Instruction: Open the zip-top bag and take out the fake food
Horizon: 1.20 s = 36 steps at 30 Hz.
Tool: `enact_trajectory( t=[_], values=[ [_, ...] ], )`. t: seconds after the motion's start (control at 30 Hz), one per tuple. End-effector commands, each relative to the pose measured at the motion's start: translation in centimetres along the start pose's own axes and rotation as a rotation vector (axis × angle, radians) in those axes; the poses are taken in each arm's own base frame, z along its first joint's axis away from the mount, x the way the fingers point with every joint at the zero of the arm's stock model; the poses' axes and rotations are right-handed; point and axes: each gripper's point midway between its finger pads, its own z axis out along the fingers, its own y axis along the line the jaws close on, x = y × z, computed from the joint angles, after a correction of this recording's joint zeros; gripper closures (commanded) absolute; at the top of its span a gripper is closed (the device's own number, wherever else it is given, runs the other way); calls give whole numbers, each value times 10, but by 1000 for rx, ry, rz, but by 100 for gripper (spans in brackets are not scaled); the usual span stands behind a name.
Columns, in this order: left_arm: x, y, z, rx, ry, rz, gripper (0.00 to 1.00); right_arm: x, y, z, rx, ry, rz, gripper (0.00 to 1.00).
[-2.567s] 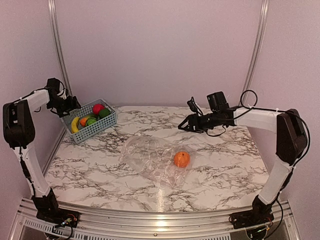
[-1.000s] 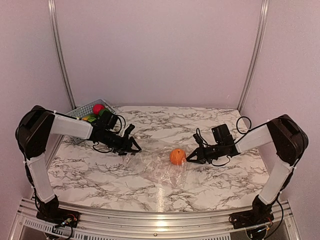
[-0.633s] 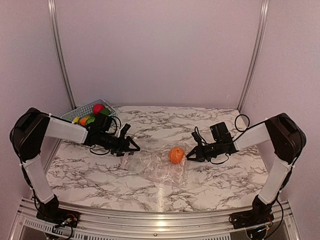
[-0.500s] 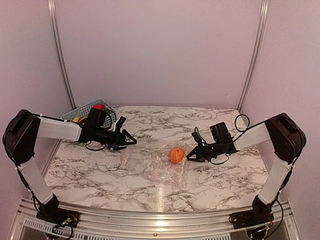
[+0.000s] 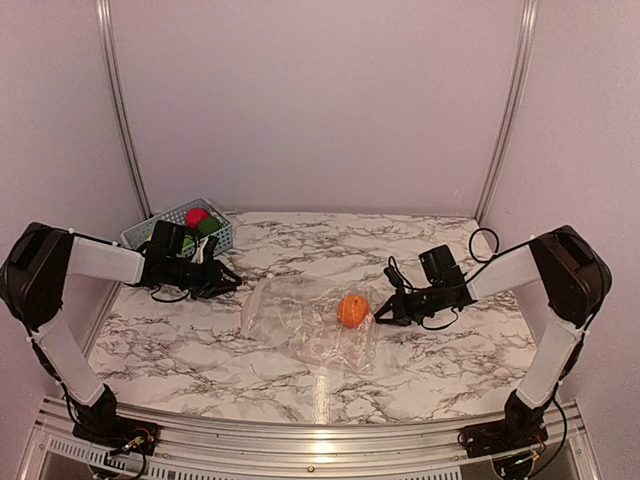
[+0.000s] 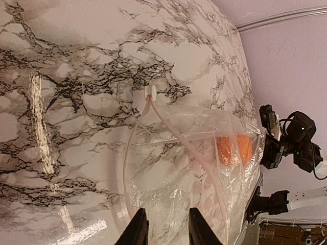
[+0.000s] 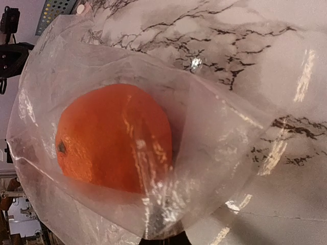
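The robot's right gripper pinches the film tight against the orange, so it should take the bag nearer its free corner (image 7: 263, 122) and hold it while the left gripper reaches in.
The clear zip-top bag (image 5: 293, 325) lies crumpled in the middle of the marble table, its zip strip (image 6: 153, 109) parted. One piece of fake food, an orange (image 5: 350, 310), sits inside it at the right end. My right gripper (image 5: 380, 314) is shut on the bag's plastic just right of the orange (image 7: 112, 138), with a pinched fold of film at its tips (image 7: 179, 239). The left gripper (image 5: 230, 283) hovers left of the bag, apart from it. Its fingers (image 6: 138, 230) are open with nothing between them, and the bag (image 6: 173, 173) lies ahead of them.
A blue lattice basket (image 5: 150, 232) stands at the back left, behind the left wrist, holding a red fruit (image 5: 197, 215) and a green piece (image 5: 209, 227). Purple walls and metal rails enclose the table. The right arm's cable (image 5: 482, 240) loops above the table.
The left arm has drawn back leftward from the bag's left edge toward the basket, and its jaws have narrowed. The right gripper keeps its hold on the bag beside the orange.
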Motion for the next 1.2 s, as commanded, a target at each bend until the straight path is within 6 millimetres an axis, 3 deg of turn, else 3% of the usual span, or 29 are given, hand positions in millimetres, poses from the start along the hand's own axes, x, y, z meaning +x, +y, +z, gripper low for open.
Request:
enact_trajectory(
  t=[0.0,0.1,0.27,0.37,0.43,0.57,0.63,0.77,0.93,1.17],
  values=[
    [19,-2,32,2,90,10,74,-11,1,4,7,-1,-27,100],
    [33,-2,55,3,144,8,76,-16,4,5,1,-5,-33,100],
    [38,-12,74,28,170,17,76,-20,10,1,-12,-12,-50,98],
    [37,-11,75,26,168,17,76,-17,14,-12,-15,-35,-54,87],
    [39,-10,76,24,173,20,76,-14,11,-25,1,-38,-38,69],
    [42,-7,76,19,186,24,76,-18,5,-46,32,-78,-36,44],
    [42,-8,77,23,191,28,76,-24,-1,-52,42,-97,-23,38],
    [43,-8,79,31,206,35,76,-39,-12,-51,37,-121,13,37],
    [47,-6,81,37,222,36,75,-57,-10,-38,-28,-142,1,34],
    [43,-9,87,46,215,37,71,-59,-1,-11,-98,-92,-27,37]
  ],
)
